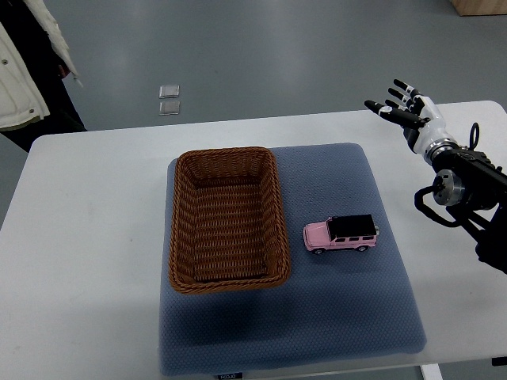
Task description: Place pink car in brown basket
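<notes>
I need to close my right gripper on the rear half (356,230) of the pink car, with its fingers around the car's black roof.
A pink toy car (341,233) with a black roof sits on the blue-grey mat (348,309), just right of the brown wicker basket (178,229). The basket holds nothing that I can see. My right hand (402,105) is raised at the far right of the table, well beyond and to the right of the car, with its fingers spread and holding nothing. Its arm (463,182) comes in from the right edge. My left arm does not show.
The mat lies on a white table (87,237). A person in a white jacket (20,75) stands past the far left corner. Two small clear squares (169,99) lie on the grey floor beyond the table.
</notes>
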`<move>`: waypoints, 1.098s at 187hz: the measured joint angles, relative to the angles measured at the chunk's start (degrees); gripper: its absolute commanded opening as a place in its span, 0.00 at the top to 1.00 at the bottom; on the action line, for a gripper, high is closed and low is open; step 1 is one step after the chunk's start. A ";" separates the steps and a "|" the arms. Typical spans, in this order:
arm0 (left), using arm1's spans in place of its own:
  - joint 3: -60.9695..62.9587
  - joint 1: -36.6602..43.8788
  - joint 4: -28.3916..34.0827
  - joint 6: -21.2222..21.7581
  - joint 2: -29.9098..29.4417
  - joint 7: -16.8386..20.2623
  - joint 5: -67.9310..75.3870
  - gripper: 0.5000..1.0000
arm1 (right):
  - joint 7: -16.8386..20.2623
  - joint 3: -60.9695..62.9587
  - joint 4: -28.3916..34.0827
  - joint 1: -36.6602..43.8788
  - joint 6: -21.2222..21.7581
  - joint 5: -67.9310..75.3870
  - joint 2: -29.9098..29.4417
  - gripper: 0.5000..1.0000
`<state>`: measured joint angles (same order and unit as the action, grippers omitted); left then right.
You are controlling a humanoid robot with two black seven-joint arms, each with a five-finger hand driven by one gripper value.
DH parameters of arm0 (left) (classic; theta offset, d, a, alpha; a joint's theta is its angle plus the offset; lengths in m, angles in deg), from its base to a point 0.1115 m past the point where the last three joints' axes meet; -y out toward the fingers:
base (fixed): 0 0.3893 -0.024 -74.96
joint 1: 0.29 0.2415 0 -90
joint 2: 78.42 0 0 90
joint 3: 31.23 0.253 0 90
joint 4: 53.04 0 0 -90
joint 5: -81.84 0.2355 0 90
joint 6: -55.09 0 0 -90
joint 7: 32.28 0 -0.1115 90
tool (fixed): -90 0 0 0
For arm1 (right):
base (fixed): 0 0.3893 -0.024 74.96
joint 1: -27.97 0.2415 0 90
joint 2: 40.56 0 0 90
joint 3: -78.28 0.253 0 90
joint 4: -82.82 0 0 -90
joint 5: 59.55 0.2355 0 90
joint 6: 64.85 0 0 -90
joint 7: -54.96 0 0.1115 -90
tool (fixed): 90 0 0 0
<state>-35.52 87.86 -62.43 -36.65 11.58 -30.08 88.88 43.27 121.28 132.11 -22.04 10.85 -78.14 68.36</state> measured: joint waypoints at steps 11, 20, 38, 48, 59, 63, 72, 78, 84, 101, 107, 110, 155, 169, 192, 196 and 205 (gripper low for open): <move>0.00 0.00 -0.01 0.00 0.00 0.00 0.00 0.00 | 0.00 -0.08 0.01 0.12 0.09 -0.17 0.05 0.17; 0.00 0.00 -0.01 0.00 0.00 0.00 0.00 0.00 | 0.00 -0.16 0.05 0.14 0.14 -0.26 0.09 0.17; 0.04 0.00 -0.01 0.00 0.00 0.00 0.00 0.00 | 0.05 -0.54 0.10 0.21 0.22 -0.42 0.19 0.17; 0.07 0.00 -0.01 0.00 0.00 0.00 0.00 0.00 | 0.07 -0.79 0.12 0.25 0.27 -0.49 0.23 0.17; 0.08 0.00 -0.02 0.00 0.00 0.00 0.00 0.00 | 0.08 -0.98 0.17 0.31 0.34 -0.65 0.29 0.17; 0.08 0.00 -0.02 0.00 0.00 0.00 0.00 0.00 | 0.08 -1.03 0.19 0.33 0.35 -0.72 0.31 0.17; 0.08 0.00 -0.02 0.00 0.00 0.00 0.00 0.00 | 0.08 -1.12 0.26 0.36 0.42 -0.93 0.32 0.17; 0.08 0.00 -0.02 0.00 0.00 0.00 0.00 0.00 | 0.08 -1.16 0.32 0.38 0.50 -1.15 0.33 0.17; 0.06 0.00 -0.02 0.00 0.00 0.00 0.00 0.00 | 0.09 -1.21 0.39 0.41 0.75 -1.53 0.36 0.17; 0.01 0.00 0.00 -0.02 0.00 0.00 0.00 0.00 | 0.18 -1.30 0.56 0.43 2.07 -3.34 0.41 0.17; 0.00 0.00 0.03 -0.02 0.00 0.00 0.00 0.00 | 0.21 -1.39 0.62 0.45 2.53 -4.12 0.43 0.17; 0.00 0.00 0.04 -0.02 0.00 0.00 0.00 0.00 | 0.22 -1.46 0.64 0.47 2.73 -4.53 0.45 0.17; -0.01 0.00 0.06 -0.02 0.00 0.00 0.00 0.00 | 0.27 -6.77 0.98 2.09 4.93 -10.34 3.60 0.17; -0.01 0.00 0.06 -0.02 0.00 0.00 0.00 0.00 | 0.28 -9.11 1.26 3.44 5.88 -11.59 5.17 0.17; -0.01 0.00 0.08 -0.02 0.00 0.00 0.00 0.00 | 0.29 -14.05 2.57 6.65 7.68 -13.77 9.05 0.16; -0.01 0.00 0.10 -0.02 0.00 0.00 0.00 0.00 | 0.29 -15.13 2.90 7.48 8.09 -14.12 9.88 0.16; -0.01 0.00 0.14 -0.02 0.00 0.00 0.00 0.00 | 0.29 -17.16 3.62 9.03 8.84 -14.67 11.41 0.15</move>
<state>-35.54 87.86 -62.29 -36.67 11.58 -30.08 88.88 43.57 104.12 135.73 -13.01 19.69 -92.81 79.77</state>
